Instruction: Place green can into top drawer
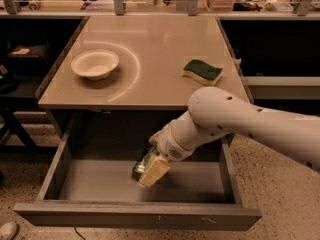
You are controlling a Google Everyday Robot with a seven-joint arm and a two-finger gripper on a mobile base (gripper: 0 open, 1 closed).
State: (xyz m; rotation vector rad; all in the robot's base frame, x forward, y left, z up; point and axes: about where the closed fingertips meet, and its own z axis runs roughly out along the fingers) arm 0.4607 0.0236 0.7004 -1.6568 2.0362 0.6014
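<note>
Next, my gripper sets the green can down and lets go of it on the top drawer's grey bottom near the middle of the drawer (143,166). The can now hangs just above the drawer floor.
The top drawer (90,184) is pulled open below the counter, wide and shallow, with a plain grey inside. My gripper (150,166) is lowered into the drawer, near its middle, and is shut on the green can (142,163). The can is tilted and hangs just above the drawer floor, partly hidden by a pale fingertip (155,171). My white arm reaches in from the right, across the drawer's right side.
On the counter (150,49) stand a white bowl (95,64) at the left and a green-topped yellow sponge (202,72) at the right. Dark shelving flanks the counter. The drawer's front panel (135,216) juts toward me.
</note>
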